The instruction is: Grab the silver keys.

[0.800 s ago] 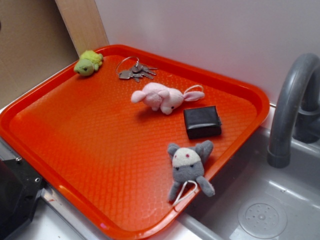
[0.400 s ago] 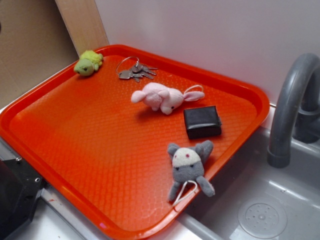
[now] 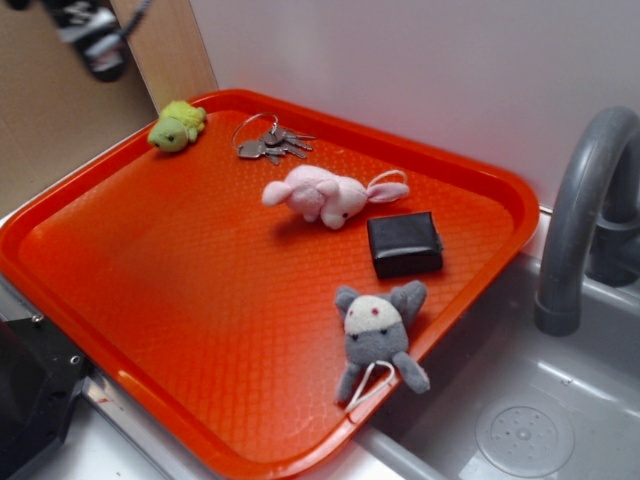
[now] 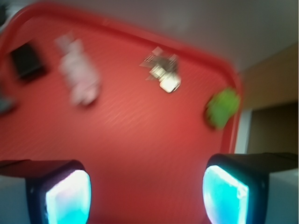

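Note:
I need to close my gripper on the wire ring [image 3: 241, 126] of the silver keys, on the side of the ring toward the green plush.
The silver keys [image 3: 270, 141] lie on their wire ring near the far edge of the orange tray [image 3: 180, 290], between the green plush and the pink plush. In the wrist view the silver keys [image 4: 161, 70] show blurred, far ahead of my gripper [image 4: 147, 196]. Its two pads stand wide apart with only bare tray between them, so it is open. In the exterior view only a blurred part of my gripper [image 3: 90, 35] shows at the top left, high above the tray's far left corner.
A green plush [image 3: 177, 125] sits at the tray's far left corner. A pink plush [image 3: 325, 195], a black box [image 3: 404, 244] and a grey plush [image 3: 378, 335] lie further right. A sink with a grey faucet [image 3: 580, 220] is at the right.
My gripper has come into the exterior view at the top left; before, it was out of sight. The things on the tray have not moved.

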Robot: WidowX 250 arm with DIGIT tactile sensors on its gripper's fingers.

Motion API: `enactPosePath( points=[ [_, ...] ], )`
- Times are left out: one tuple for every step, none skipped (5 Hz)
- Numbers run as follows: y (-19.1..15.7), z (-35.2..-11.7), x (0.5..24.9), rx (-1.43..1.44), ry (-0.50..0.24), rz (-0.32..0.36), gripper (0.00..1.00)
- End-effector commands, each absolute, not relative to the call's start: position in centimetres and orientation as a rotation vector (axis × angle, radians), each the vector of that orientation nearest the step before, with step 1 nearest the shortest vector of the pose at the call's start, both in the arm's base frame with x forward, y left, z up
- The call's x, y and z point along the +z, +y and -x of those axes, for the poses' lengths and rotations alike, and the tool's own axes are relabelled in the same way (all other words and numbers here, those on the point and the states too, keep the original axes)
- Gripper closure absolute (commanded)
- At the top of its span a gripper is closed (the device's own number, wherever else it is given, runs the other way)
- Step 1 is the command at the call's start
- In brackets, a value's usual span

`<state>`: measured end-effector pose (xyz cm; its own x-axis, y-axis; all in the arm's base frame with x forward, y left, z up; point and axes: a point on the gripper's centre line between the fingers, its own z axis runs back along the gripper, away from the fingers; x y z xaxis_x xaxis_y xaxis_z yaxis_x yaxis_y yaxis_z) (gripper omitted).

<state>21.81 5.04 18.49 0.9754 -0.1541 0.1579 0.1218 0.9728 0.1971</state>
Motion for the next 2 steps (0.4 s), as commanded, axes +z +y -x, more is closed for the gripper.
enactPosePath(
  points=[
    [9.5, -26.1, 14.0, -0.094, -0.369, -0.108, 0.0],
    [8.6, -28.1, 11.8, -0.144, -0.381, -0.099, 0.0]
  ],
)
